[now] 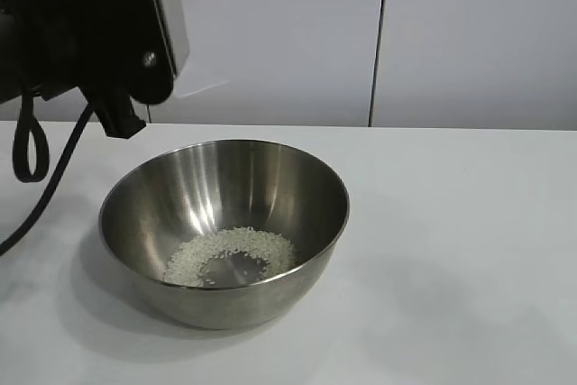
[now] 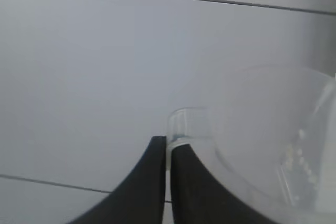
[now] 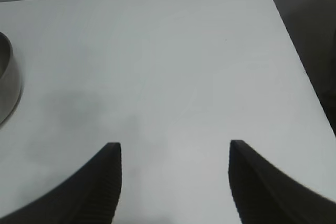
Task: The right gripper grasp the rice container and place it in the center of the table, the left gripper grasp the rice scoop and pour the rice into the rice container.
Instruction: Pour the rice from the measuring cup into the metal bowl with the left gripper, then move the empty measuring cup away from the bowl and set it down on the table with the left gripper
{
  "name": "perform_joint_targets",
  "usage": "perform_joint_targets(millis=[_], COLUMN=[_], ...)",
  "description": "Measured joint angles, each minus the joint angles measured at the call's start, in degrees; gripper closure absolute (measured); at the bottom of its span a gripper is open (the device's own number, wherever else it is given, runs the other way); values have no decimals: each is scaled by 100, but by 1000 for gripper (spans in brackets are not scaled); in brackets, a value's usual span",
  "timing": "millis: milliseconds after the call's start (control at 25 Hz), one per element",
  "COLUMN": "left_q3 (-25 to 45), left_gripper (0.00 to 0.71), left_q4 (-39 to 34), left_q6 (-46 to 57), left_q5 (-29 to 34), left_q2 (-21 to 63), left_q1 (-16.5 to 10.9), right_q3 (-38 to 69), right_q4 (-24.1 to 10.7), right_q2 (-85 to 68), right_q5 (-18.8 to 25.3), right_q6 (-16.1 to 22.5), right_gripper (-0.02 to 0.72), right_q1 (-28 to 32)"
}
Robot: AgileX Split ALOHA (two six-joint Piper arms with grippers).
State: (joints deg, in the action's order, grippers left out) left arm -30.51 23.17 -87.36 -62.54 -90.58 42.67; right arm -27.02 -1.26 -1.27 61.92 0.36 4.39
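Next, my left gripper puts the clear rice scoop down beside the steel rice container, on the white table (image 1: 50, 257).
The steel rice container (image 1: 224, 227) stands on the white table (image 1: 451, 250), with a ring of rice (image 1: 231, 254) in its bottom. The left arm is raised at the upper left of the exterior view, above and behind the container. In the left wrist view my left gripper (image 2: 169, 141) is shut on the handle tab of the clear rice scoop (image 2: 262, 145), which is lifted against the wall and holds a few grains. My right gripper (image 3: 173, 148) is open and empty over bare table; the container's edge (image 3: 8, 85) shows to one side.
The table's far corner and edge (image 3: 273, 3) show in the right wrist view. A pale panelled wall stands behind the table. A black cable (image 1: 36, 178) hangs from the left arm.
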Motion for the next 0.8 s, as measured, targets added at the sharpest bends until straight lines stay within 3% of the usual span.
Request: perform_joint_targets(millis=[120,280,440,640,800], left_q3=[0,0,0,155,512], left_gripper=[700,700,700,700,700], left_q4=[326,353,-190,-1625,-2706], left_q6=[914,2311,4221,7279,9039], left_q5=[0,102,555,1183,1291], left_q2=[0,29,211,338,306], left_q1=[-224,-827,-1716,-2977,-3873], right_q3=[0,0,0,0,0], right_q4=[0,0,0,0,0], right_q2=[0,0,0,0,0], right_q5=[0,0,0,0,0], right_q6=[0,0,0,0,0], right_gripper=[295,295,295,295,295], right_q1=[0,0,0,0,0])
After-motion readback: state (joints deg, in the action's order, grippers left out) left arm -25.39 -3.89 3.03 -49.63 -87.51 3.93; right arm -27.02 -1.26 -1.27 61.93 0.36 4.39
